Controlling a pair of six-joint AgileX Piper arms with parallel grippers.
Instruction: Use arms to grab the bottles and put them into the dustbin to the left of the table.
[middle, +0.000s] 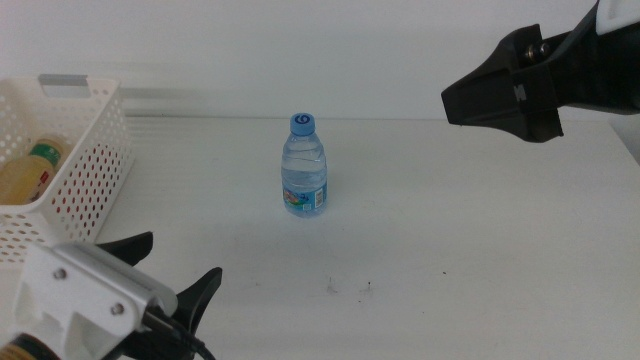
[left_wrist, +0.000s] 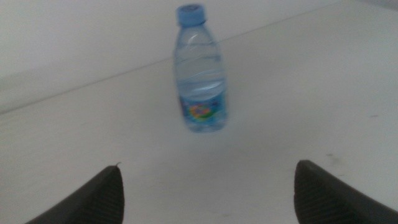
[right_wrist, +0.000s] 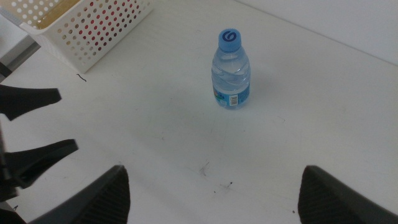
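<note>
The robot's left gripper should next go to the water bottle and close around its body at the label's top edge (middle: 304, 185) (left_wrist: 203, 99).
A small clear water bottle (middle: 304, 166) with a blue cap stands upright mid-table, also seen in the left wrist view (left_wrist: 200, 74) and the right wrist view (right_wrist: 231, 70). The white perforated basket (middle: 88, 170) sits at the left edge, with a yellow juice bottle (middle: 28, 170) lying in it. My left gripper (middle: 184, 254) is low at the front left, open and empty, pointing at the water bottle from a distance (left_wrist: 208, 165). My right gripper (middle: 460, 105) hovers high at the right, open and empty (right_wrist: 214, 168), well clear of the bottle.
The white table (middle: 430, 230) carries a few dark specks (middle: 348, 288) in front of the bottle. Through the basket wall (right_wrist: 93, 31), red shows behind the holes. The left gripper's fingers (right_wrist: 34, 99) appear in the right wrist view.
</note>
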